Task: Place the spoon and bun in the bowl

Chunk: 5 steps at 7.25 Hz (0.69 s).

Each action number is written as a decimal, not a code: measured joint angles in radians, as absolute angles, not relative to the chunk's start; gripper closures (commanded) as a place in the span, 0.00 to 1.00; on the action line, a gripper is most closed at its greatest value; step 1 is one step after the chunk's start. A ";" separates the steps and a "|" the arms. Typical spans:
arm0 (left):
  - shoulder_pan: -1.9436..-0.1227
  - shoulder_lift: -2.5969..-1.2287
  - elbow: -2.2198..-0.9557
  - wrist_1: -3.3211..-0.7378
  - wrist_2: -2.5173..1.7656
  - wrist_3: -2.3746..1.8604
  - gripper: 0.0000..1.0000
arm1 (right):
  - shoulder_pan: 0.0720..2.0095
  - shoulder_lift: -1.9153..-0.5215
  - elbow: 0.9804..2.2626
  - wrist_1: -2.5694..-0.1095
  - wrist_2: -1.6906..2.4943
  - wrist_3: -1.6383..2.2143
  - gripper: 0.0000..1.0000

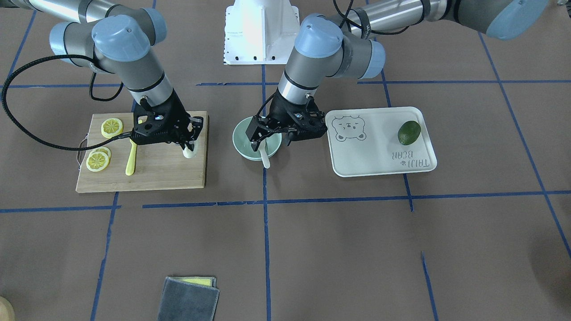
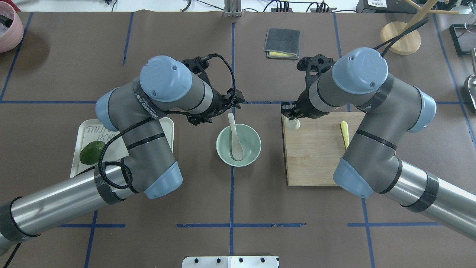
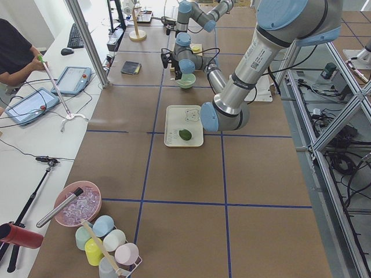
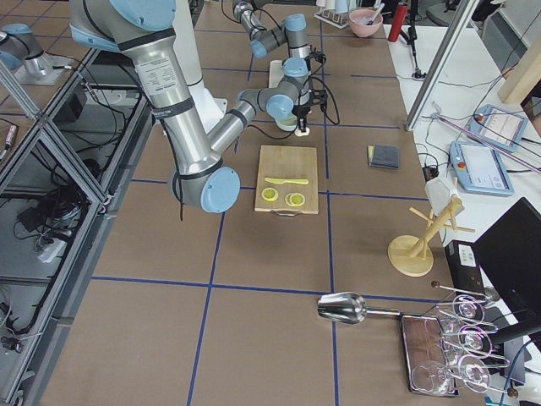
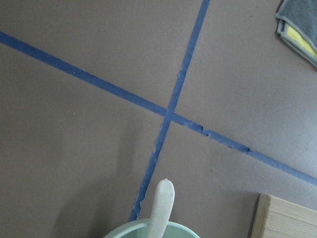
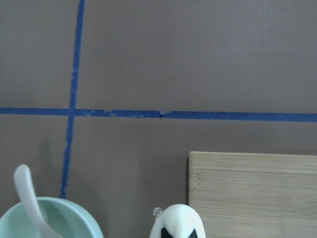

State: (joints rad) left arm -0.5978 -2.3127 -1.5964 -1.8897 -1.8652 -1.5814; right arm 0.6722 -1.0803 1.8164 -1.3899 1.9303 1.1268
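Observation:
The robot's right gripper should release the white bun in the mint-green bowl [image 1: 250,134] [image 6: 67,228] next to the whitish spoon, toward the wooden board.
The whitish spoon [image 2: 235,141] lies in the mint-green bowl [image 2: 253,149], with its handle leaning out over the far rim; it also shows in the front view [image 1: 264,157]. My left gripper [image 1: 272,136] hangs just over the bowl [image 1: 243,148], open and holding nothing. The white bun [image 1: 189,151] is at the wooden board's corner nearest the bowl. My right gripper [image 1: 191,142] is shut on it. In the right wrist view the bun [image 6: 176,220] sits between the dark fingertips. It hangs well above the board.
The wooden cutting board [image 1: 169,174] carries lemon slices [image 1: 111,127] and a yellow knife [image 1: 130,160]. A white bear-print tray [image 1: 379,160] with a green fruit [image 1: 409,132] lies on the bowl's other side. A grey cloth [image 1: 189,298] lies at the table's far edge.

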 measured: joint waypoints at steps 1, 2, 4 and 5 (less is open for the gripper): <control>-0.629 -2.283 -1.660 -1.804 -1.887 -1.485 0.00 | 0.671 -1.053 1.818 -1.390 1.930 1.129 1.00; -0.661 -2.250 -1.724 -1.713 -1.896 -1.380 0.00 | 0.667 -1.035 1.815 -1.390 1.929 1.131 1.00; -0.743 -2.178 -1.831 -1.567 -1.900 -1.172 0.00 | 0.649 -1.005 1.799 -1.389 1.927 1.131 1.00; -0.800 -2.130 -1.865 -1.536 -1.900 -1.066 0.00 | 0.627 -0.973 1.769 -1.388 1.923 1.144 1.00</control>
